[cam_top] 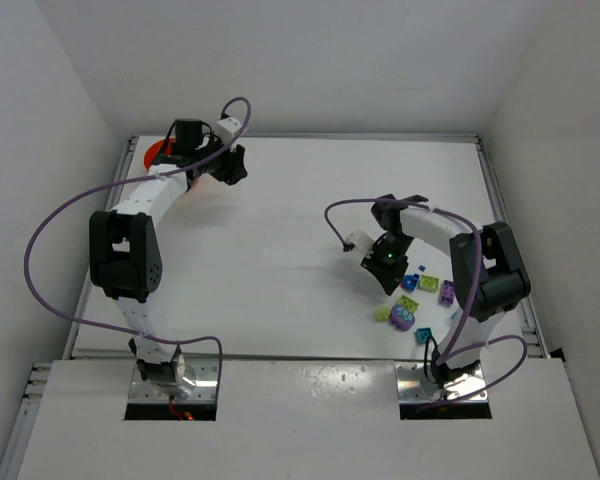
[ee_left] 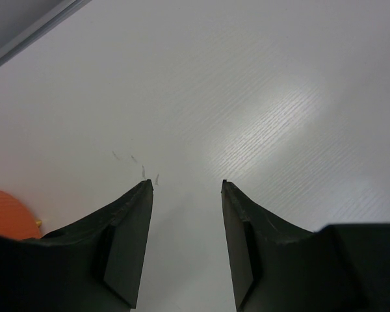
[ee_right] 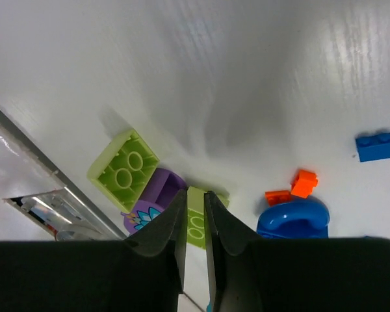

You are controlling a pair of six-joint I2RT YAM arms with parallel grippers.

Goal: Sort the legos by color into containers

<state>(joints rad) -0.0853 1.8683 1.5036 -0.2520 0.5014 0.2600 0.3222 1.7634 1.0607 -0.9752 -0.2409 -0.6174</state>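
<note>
The fingers of my right gripper are together beside the orange bits, so next I open them and move across to grasp the orange bit nearer the small blue brick (ee_right: pixel 304 184).
My right gripper (ee_right: pixel 195 192) is down in a cluster of legos at the right of the table (cam_top: pixel 390 276). Its jaws are nearly together above a lime green brick (ee_right: pixel 196 220), with nothing between them. Around it lie an upturned lime brick (ee_right: pixel 122 170), a purple piece (ee_right: pixel 151 200), a rounded blue piece (ee_right: pixel 292 218), two orange bits (ee_right: pixel 303 182) and a small blue brick (ee_right: pixel 376 146). My left gripper (ee_left: pixel 187 183) is open and empty above bare table, beside the orange bowl (cam_top: pixel 158 152), whose rim shows in the left wrist view (ee_left: pixel 6 213).
In the top view the cluster also holds a purple brick (cam_top: pixel 447 292), a lime brick (cam_top: pixel 429 283) and a teal bit (cam_top: pixel 425 335). A raised metal rail (cam_top: pixel 505 230) borders the table on the right, close to the legos. White walls enclose the table.
</note>
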